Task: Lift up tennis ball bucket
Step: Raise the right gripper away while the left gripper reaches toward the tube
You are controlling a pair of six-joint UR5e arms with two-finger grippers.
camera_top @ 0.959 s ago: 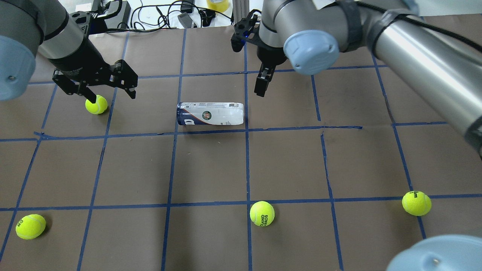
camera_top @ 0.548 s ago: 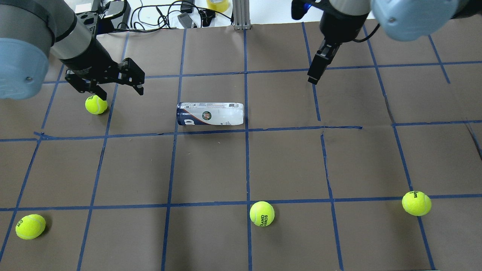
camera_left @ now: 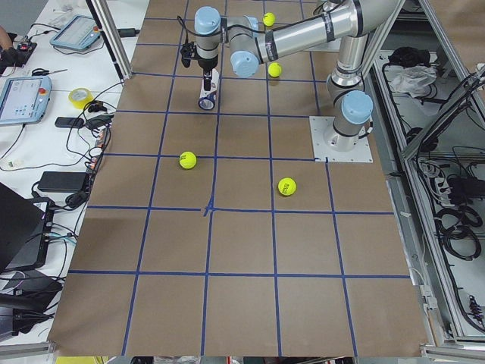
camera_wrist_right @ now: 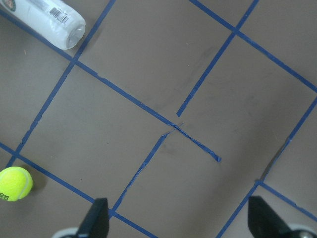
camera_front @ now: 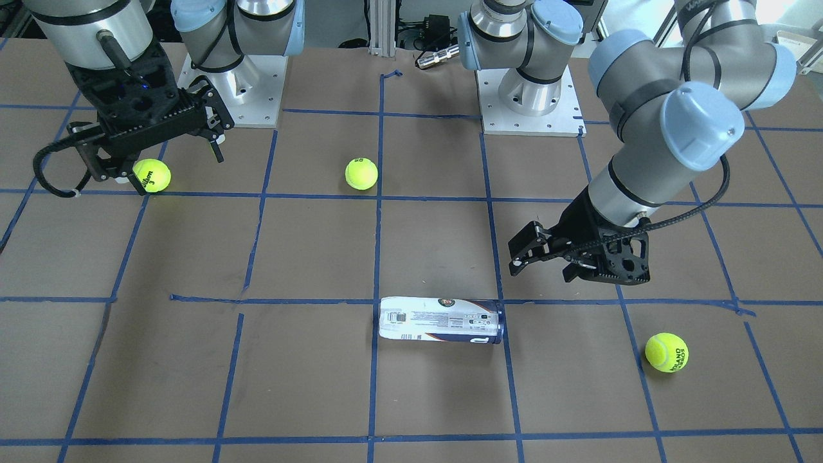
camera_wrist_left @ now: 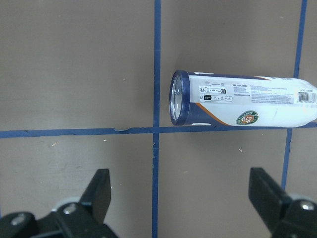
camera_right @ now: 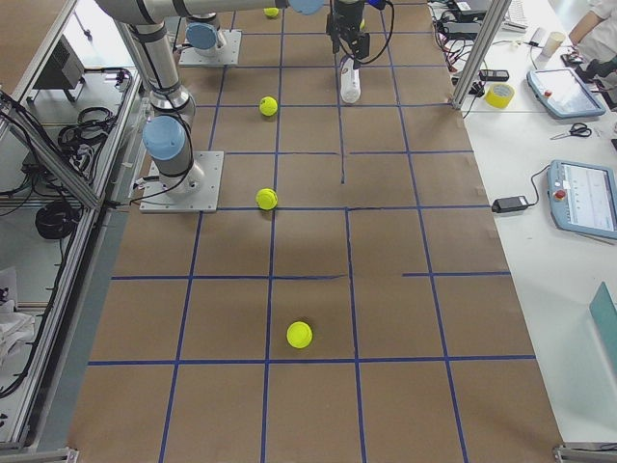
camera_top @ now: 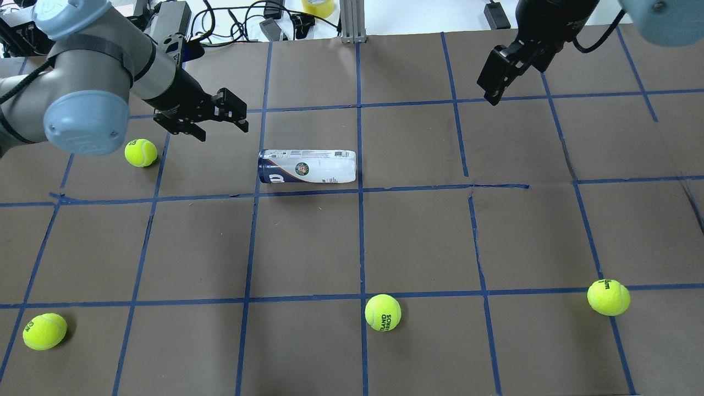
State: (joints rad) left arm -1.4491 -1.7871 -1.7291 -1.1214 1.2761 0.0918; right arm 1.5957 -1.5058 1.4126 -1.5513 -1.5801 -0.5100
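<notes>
Next, I close my left gripper on the navy rim (camera_front: 497, 313) (camera_wrist_left: 183, 113) of the tennis ball bucket, on the side with the round logo, with one finger inside the bucket's opening.
The tennis ball bucket (camera_top: 307, 166) lies on its side on the brown table, navy rim toward the left; it also shows in the front view (camera_front: 440, 319). My left gripper (camera_top: 223, 129) is open and empty, hovering just behind and left of the navy end. In the left wrist view the bucket (camera_wrist_left: 242, 99) lies ahead of my open fingers (camera_wrist_left: 99, 191), apart from them. My right gripper (camera_top: 489, 91) is raised at the far right, well away from the bucket. The right wrist view shows its fingers (camera_wrist_right: 96, 218) spread and empty, with the bucket's clear end (camera_wrist_right: 47, 15) in the corner.
Several loose tennis balls lie on the table: one left of the bucket (camera_top: 141, 152), one front left (camera_top: 44, 331), one front centre (camera_top: 383, 312), one front right (camera_top: 608, 297). Cables and devices (camera_top: 236, 22) lie past the far edge.
My left gripper has moved right, from above the left ball toward the bucket's navy end. My right gripper has swung away from the bucket to the far right.
</notes>
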